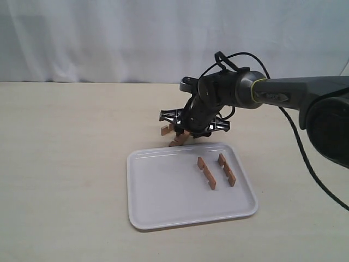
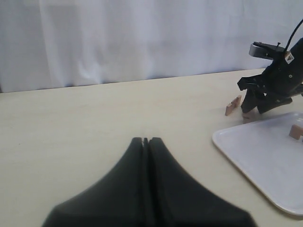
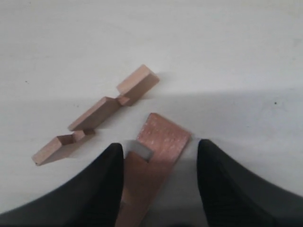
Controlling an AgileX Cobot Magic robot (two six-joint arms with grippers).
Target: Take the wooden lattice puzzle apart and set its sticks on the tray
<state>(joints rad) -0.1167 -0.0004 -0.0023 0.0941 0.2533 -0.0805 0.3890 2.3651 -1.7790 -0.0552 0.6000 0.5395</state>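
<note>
The flat stick slants against one finger of my right gripper, so I will lift clear, centre over the stick, then close around its middle section (image 3: pixel 143 182).
The wooden lattice puzzle shows only as separate sticks. Two notched sticks (image 1: pixel 206 172) (image 1: pixel 227 169) lie side by side on the white tray (image 1: pixel 163 191). Two more lie on the table just beyond the tray's far rim. My right gripper (image 3: pixel 160 145) stands open, pointing down over one stick (image 3: pixel 165 132). This stick lies flat between the fingers, close to one and clear of the other. The other stick (image 3: pixel 97 113) lies beside it, notches up. My left gripper (image 2: pixel 145 140) is shut on nothing, high over the table, left of the tray (image 2: pixel 265 156).
A white curtain backs the table. The right arm (image 1: pixel 283 95) reaches in from the right, with its cable looping above the wrist. The tray's left half holds nothing.
</note>
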